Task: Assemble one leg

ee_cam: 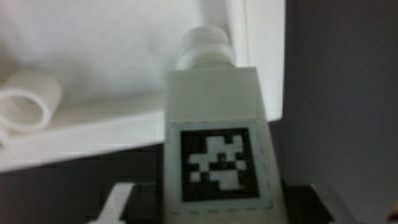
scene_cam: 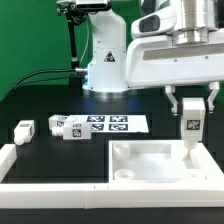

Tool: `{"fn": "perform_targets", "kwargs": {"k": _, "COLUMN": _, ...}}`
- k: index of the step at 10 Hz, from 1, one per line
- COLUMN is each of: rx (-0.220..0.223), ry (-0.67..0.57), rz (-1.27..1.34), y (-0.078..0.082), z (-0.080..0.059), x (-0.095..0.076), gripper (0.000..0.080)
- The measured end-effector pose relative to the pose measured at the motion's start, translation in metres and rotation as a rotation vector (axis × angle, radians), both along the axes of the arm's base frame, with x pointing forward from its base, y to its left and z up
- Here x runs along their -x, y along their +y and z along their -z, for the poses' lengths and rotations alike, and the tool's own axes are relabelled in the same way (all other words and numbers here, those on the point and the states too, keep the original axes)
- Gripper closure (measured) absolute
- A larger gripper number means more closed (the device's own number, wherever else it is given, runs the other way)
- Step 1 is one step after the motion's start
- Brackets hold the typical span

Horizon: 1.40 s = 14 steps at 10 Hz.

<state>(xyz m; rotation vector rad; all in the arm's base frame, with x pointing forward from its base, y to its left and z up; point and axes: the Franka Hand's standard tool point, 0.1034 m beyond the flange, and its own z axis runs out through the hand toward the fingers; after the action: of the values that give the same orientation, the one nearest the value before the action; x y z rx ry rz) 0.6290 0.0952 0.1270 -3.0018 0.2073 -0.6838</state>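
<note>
Next, my gripper lets go of the leg, standing in the white panel's front corner (scene_cam: 196,174), the one farthest from the loose legs.
My gripper (scene_cam: 190,108) is shut on a leg (scene_cam: 190,128), a small white oblong block with a black-and-white tag. I hold it upright, its lower end above the near right corner of the large white tray-like panel (scene_cam: 130,172). In the wrist view the leg (ee_cam: 217,130) fills the middle, its rounded tip pointing at the panel's white corner (ee_cam: 107,60); a round white boss (ee_cam: 25,100) of the panel shows beside it. Three more legs (scene_cam: 24,129) (scene_cam: 68,127) lie on the black table at the exterior view's left.
The marker board (scene_cam: 112,124) lies flat behind the panel. A white L-shaped frame rail (scene_cam: 20,165) runs along the front and left of the table. The robot base (scene_cam: 105,60) stands at the back.
</note>
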Motion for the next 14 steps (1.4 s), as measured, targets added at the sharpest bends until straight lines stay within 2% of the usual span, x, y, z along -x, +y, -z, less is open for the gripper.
{"fn": "perform_targets", "kwargs": {"k": 1, "rx": 0.012, "ry": -0.023, "rz": -0.009, "y": -0.007, "z": 0.002, "x": -0.003, "gripper": 0.0512}}
{"fn": "perform_targets", "kwargs": {"k": 2, "rx": 0.015, "ry": -0.031, "rz": -0.014, "y": -0.006, "z": 0.002, "x": -0.005, "gripper": 0.0512}}
{"fn": "perform_targets", "kwargs": {"k": 6, "rx": 0.021, "ry": -0.046, "rz": -0.031, "y": 0.000, "z": 0.003, "x": -0.005, "gripper": 0.0512}}
{"fn": "perform_targets", "kwargs": {"k": 7, "rx": 0.017, "ry": -0.094, "rz": -0.036, "y": 0.009, "z": 0.003, "x": -0.006, "gripper": 0.0512}}
{"fn": "perform_targets", "kwargs": {"k": 9, "rx": 0.025, "ry": -0.156, "rz": -0.032, "y": 0.010, "z": 0.013, "x": -0.010, "gripper": 0.0512}}
{"fn": "perform_targets", "kwargs": {"k": 13, "rx": 0.042, "ry": -0.153, "rz": -0.046, "y": 0.009, "z": 0.031, "x": -0.008, "gripper": 0.0512}}
{"fn": "perform_targets", "kwargs": {"k": 14, "rx": 0.042, "ry": -0.158, "rz": -0.049, "y": 0.011, "z": 0.031, "x": -0.008, "gripper": 0.0512}}
